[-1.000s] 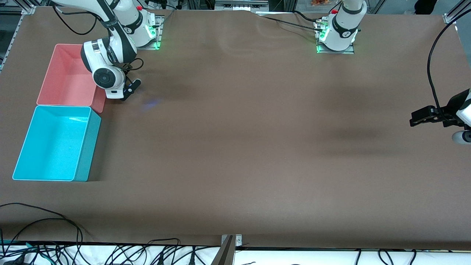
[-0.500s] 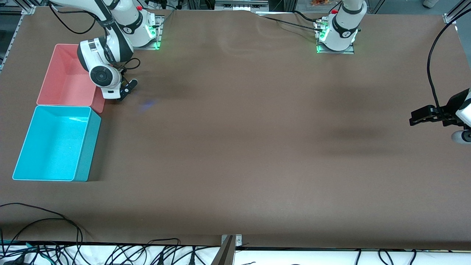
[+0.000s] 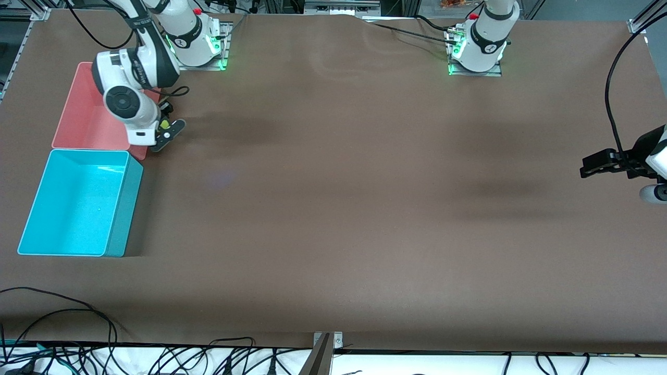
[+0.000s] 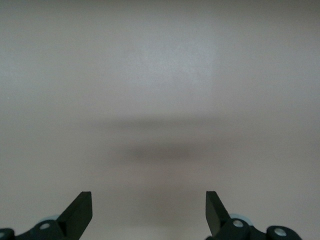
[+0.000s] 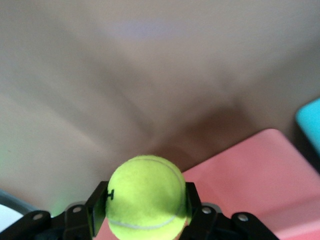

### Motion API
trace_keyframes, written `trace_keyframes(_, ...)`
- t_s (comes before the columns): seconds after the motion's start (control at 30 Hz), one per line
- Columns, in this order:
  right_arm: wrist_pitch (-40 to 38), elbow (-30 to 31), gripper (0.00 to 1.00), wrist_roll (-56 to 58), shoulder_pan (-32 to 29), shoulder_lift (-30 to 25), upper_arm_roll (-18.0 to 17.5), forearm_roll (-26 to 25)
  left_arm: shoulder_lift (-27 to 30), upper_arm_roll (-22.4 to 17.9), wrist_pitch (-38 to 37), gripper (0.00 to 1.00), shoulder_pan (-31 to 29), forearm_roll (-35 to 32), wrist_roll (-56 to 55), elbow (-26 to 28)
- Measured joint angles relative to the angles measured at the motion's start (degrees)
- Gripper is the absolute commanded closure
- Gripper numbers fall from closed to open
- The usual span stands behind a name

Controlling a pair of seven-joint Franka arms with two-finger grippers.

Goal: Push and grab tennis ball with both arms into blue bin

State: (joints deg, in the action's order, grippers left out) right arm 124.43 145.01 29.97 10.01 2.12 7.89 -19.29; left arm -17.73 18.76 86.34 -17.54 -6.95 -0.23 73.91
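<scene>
Next, I release the tennis ball from my right gripper inside the blue bin, near the blue bin's end [image 3: 113, 177] beside the pink bin.
My right gripper [image 3: 165, 130] is shut on the tennis ball [image 5: 146, 196], a fuzzy yellow-green ball that fills the gap between the black fingers [image 5: 96, 206]. In the front view only a sliver of the tennis ball [image 3: 163, 124] shows under the wrist. The gripper hangs in the air over the pink bin's [image 3: 86, 125] edge, toward the right arm's end of the table. The blue bin [image 3: 78, 205] stands nearer the front camera, next to the pink one. My left gripper [image 4: 149, 210] is open over bare table, and the left gripper [image 3: 594, 164] waits at the left arm's end.
The pink bin [image 5: 260, 175] touches the blue bin [image 5: 310, 122] along one short side. Brown cloth [image 3: 338, 198] covers the table. Both arm bases [image 3: 477, 49] stand along the table edge farthest from the front camera. Loose cables [image 3: 78, 344] lie along the edge nearest it.
The right arm has carried its gripper from the bare cloth toward the pink bin's edge, and its jaws have shut on the tennis ball. The left arm has not moved.
</scene>
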Motion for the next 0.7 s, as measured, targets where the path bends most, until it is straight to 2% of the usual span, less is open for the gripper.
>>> trace_keyframes(0.27, -10.1, -12.7, 0.68, 0.0, 0.0, 0.3, 0.0, 2.4, 0.0, 0.0, 0.0, 0.0, -0.1, 0.0, 0.0, 0.0)
trace_keyframes(0.4, -12.4, -18.6, 0.68, 0.0, 0.0, 1.2, 0.5, 3.7, 0.0, 0.0, 0.0, 0.0, -0.2, 0.0, 0.0, 0.0)
trace_keyframes(0.7, -12.5, -29.5, 0.68, -0.1, 0.0, 7.0, 5.9, 7.4, 0.0, 0.0, 0.0, 0.0, -0.2, 0.0, 0.0, 0.0)
